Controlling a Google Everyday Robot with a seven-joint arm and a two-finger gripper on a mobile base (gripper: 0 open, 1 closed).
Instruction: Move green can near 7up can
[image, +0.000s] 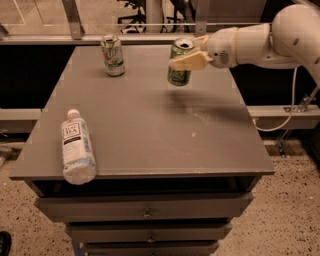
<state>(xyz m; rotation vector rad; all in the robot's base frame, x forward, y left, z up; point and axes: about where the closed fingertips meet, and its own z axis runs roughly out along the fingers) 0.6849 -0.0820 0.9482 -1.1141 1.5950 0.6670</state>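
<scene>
The green can will be released on the grey table (135, 74) close beside the 7up can, on its side facing my arm.
The green can (178, 71) has a silver top and hangs slightly tilted just above the grey table (150, 125), at its far middle-right. My gripper (181, 59) comes in from the right on a white arm and is shut on the green can near its top. One pale finger (190, 61) lies across the can's front. The 7up can (113, 55), white and green with a silver top, stands upright at the far left of the table, well to the left of the held can.
A clear plastic bottle (77, 148) with a white label lies on its side near the table's front left corner. Drawers (145, 212) sit under the tabletop. A rail and chair legs stand behind the table. A cable hangs at the right.
</scene>
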